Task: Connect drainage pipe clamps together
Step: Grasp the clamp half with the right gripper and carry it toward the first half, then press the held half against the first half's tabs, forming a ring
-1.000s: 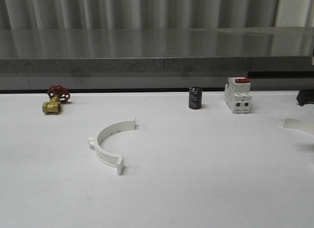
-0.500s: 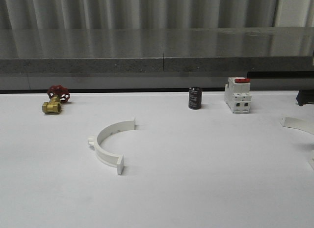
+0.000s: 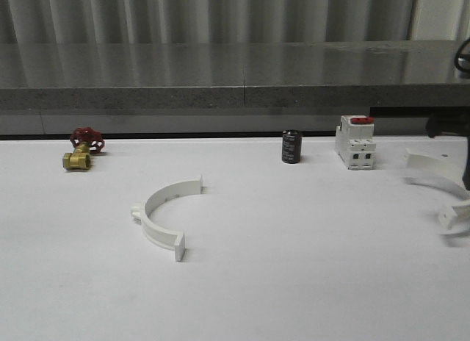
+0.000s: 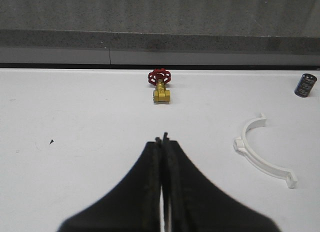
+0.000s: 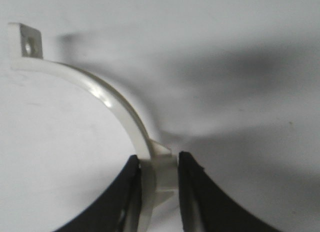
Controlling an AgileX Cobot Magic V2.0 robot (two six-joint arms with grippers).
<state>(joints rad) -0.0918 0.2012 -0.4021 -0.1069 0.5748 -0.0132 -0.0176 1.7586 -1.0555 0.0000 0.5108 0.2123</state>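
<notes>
My right gripper is to release its clamp against the open side of the half-ring clamp (image 3: 230, 212) lying on the table.
One white half-ring drainage pipe clamp (image 3: 156, 211) lies flat on the white table left of centre, its open side facing right; the left wrist view shows this clamp (image 4: 260, 159) too. My left gripper (image 4: 161, 140) is shut on nothing, above bare table well short of it. The other clamp (image 3: 429, 164) is at the far right edge, and its shadow falls apart from it on the table. My right gripper (image 5: 157, 164) is shut on this clamp (image 5: 100, 94) at its outer tab, mid-arc. A dark part of the right arm (image 3: 465, 161) shows beside it.
A brass valve with a red handwheel (image 3: 82, 151) sits at the back left, a black cylinder (image 3: 291, 147) at the back centre, and a white red-topped breaker (image 3: 355, 142) beside it. A grey ledge (image 3: 235, 98) runs behind the table.
The right clamp has moved left and up into fuller view, with both ends now showing. The right arm has come in at the right edge. The left clamp has not moved.
</notes>
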